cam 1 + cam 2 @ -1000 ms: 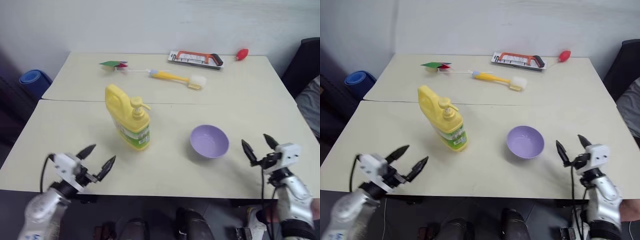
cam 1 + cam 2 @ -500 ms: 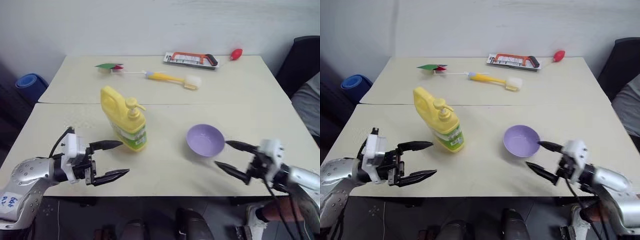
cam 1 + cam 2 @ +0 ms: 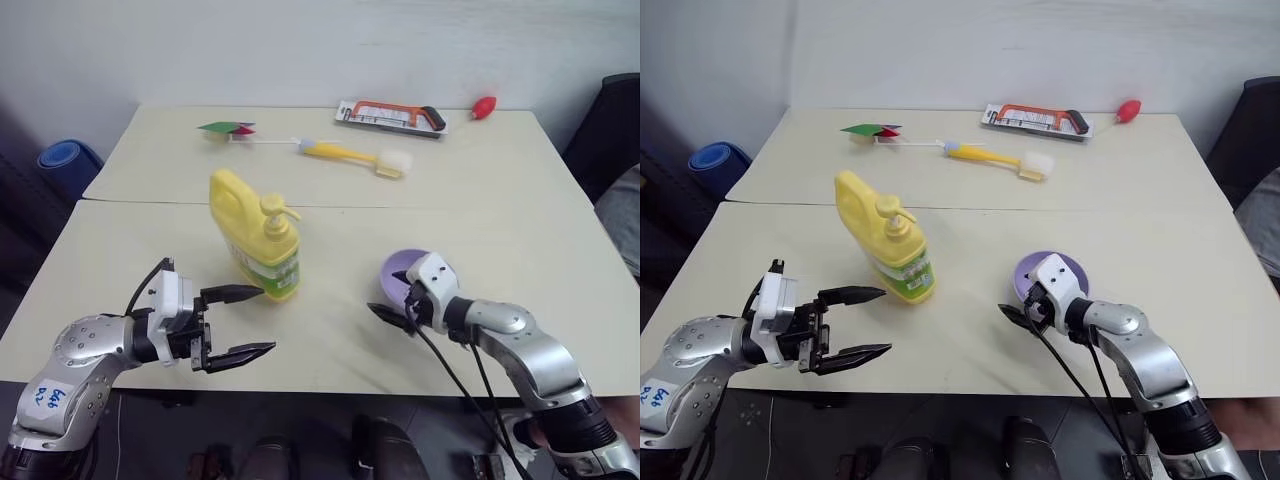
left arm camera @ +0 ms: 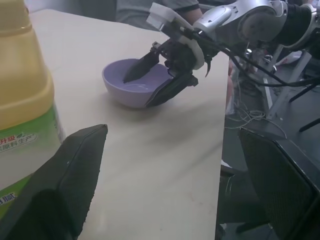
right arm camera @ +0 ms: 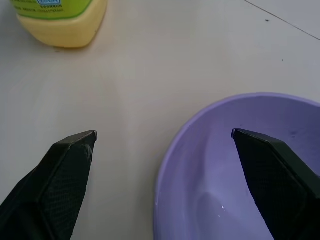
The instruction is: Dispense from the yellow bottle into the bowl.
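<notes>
My left gripper is to shut its fingers on the way up, before it reaches the pump head [image 3: 272, 204] of the yellow bottle, because closed fingers can press the pump head down.
The yellow bottle [image 3: 255, 245] stands upright near the middle of the table, pump nozzle pointing right. To its right sits the lavender bowl [image 3: 392, 268]. My right gripper [image 3: 390, 300] is open at the bowl's left rim. In the right wrist view one finger hangs over the bowl [image 5: 240, 165] and the other over bare table. My left gripper [image 3: 267, 320] is open and level in front of the bottle, a little short of its base, with nothing between its fingers. The left wrist view shows the bottle [image 4: 22, 100] close beside one finger, with the bowl [image 4: 127, 87] beyond.
At the back of the table lie a yellow-handled brush [image 3: 355, 157], a packaged orange saw [image 3: 392, 116], a small red object [image 3: 484, 106] and a green-red item [image 3: 228, 129]. A blue roll [image 3: 60, 157] sits off the table's left side. A seam crosses the tabletop behind the bottle.
My right gripper has swung left from the table's right edge to the bowl's rim. My left gripper has turned level and moved right toward the bottle.
</notes>
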